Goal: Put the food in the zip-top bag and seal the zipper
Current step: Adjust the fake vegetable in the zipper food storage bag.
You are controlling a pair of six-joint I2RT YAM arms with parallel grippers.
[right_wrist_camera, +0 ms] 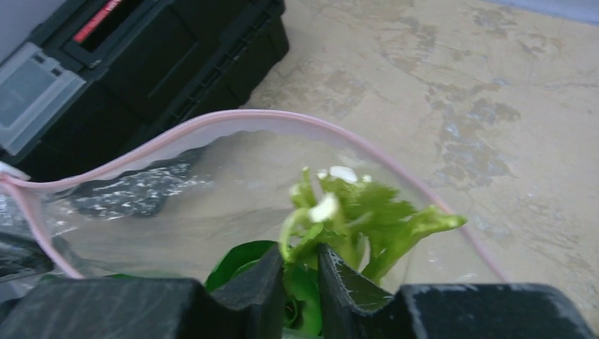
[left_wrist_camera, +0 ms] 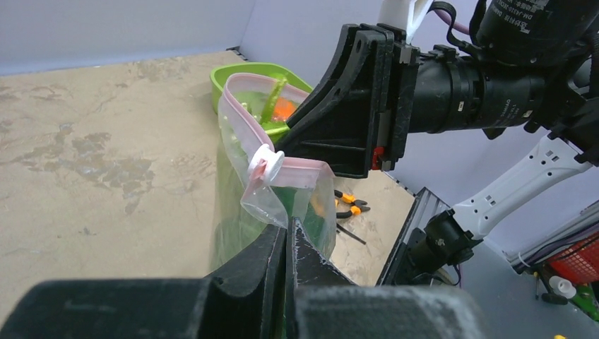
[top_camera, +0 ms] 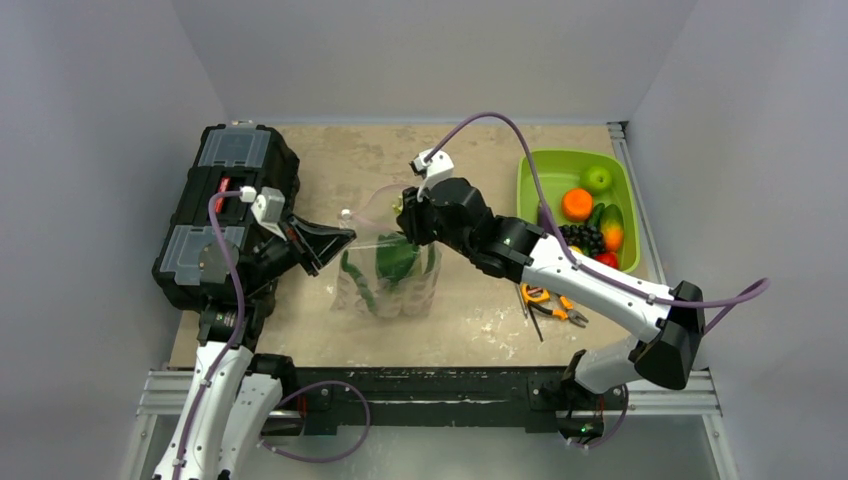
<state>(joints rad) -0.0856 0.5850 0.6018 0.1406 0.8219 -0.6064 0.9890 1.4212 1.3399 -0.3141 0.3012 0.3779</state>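
Note:
My right gripper will open, grip the leaves (right_wrist_camera: 371,212) again and push them deeper into the bag before sealing, because the leafy green vegetable reaches up to the pink zipper.
The clear zip-top bag (top_camera: 392,280) stands near the table's middle with its mouth open upward. Its pink zipper (right_wrist_camera: 233,120) arcs around the mouth, and a white slider (left_wrist_camera: 265,164) sits on the strip. My left gripper (left_wrist_camera: 288,227) is shut on the bag's near edge, at the bag's left side in the top view (top_camera: 335,243). My right gripper (right_wrist_camera: 300,256) is shut on a leafy green vegetable (right_wrist_camera: 353,212) and holds it in the bag's mouth (top_camera: 408,235). More green leaves (top_camera: 372,290) lie lower inside the bag.
A black toolbox (top_camera: 225,210) lies at the left, close behind my left arm. A lime-green bin (top_camera: 540,175) with round fruits stands at the back right. Orange-handled pliers (top_camera: 552,303) lie at the front right of the bag.

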